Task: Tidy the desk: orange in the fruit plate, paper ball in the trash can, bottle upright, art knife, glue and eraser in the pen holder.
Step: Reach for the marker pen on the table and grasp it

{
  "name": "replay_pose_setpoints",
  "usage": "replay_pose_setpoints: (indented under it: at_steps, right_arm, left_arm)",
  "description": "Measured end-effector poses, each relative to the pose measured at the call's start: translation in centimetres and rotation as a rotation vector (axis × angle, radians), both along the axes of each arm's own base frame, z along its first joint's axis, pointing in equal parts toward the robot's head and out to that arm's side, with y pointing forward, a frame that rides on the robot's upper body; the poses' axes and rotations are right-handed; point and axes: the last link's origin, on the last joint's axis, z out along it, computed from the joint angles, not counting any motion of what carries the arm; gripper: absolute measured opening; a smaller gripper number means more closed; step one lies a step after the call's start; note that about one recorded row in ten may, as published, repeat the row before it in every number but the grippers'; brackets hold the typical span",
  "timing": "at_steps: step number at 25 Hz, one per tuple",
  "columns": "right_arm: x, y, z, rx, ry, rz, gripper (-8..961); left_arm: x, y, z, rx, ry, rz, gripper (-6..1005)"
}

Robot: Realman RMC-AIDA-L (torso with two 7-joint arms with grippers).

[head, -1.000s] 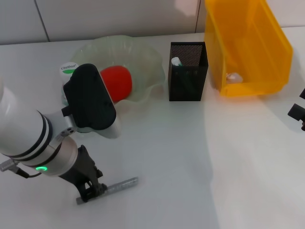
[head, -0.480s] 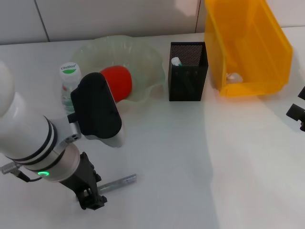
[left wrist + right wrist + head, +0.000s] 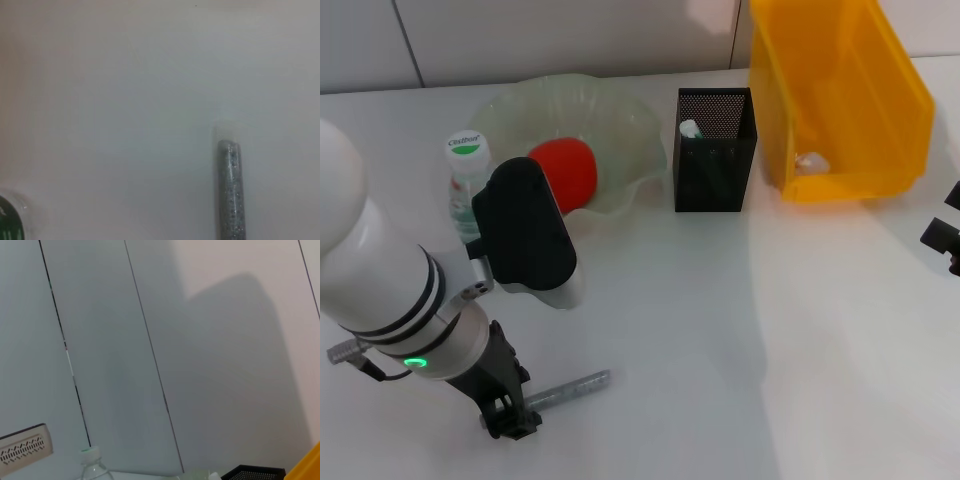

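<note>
The art knife is far from my right gripper, so I should take the art knife's near end (image 3: 485,422) with my left gripper and hand its loose end to my right gripper.
A grey art knife (image 3: 570,387) (image 3: 230,192) lies flat on the white desk (image 3: 700,330) near its front. My left gripper (image 3: 510,415) is down at the knife's near-left end. The orange (image 3: 567,172) rests in the pale-green fruit plate (image 3: 630,130). Beside the plate the bottle (image 3: 466,180) (image 3: 93,465) stands upright. The black mesh pen holder (image 3: 715,165) has a white and green item (image 3: 690,128) poking up inside, and I cannot tell what it is. A paper ball (image 3: 810,162) lies in the yellow trash can (image 3: 860,90). The eraser is out of view. My right gripper (image 3: 942,236) sits parked at the right edge.
My bulky left forearm (image 3: 377,281) hangs over the desk in front of the plate and bottle. The pen holder stands between the plate and the trash can. A white panelled wall (image 3: 150,340) rises behind the desk.
My left arm has shifted a little toward the front, uncovering the bottle. The gripper stays at the knife's end, and the knife has barely moved. The right arm is still.
</note>
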Motion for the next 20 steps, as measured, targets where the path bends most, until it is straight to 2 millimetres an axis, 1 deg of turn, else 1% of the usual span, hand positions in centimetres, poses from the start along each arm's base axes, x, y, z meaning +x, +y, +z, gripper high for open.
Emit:
replay_pose_setpoints:
  at_steps: [20]
  right_arm:
    - [-0.06,0.09,-0.02,-0.001,0.000,0.003,575]
  left_arm:
    - [0.02,-0.12,-0.36,-0.015,0.015,-0.016,260]
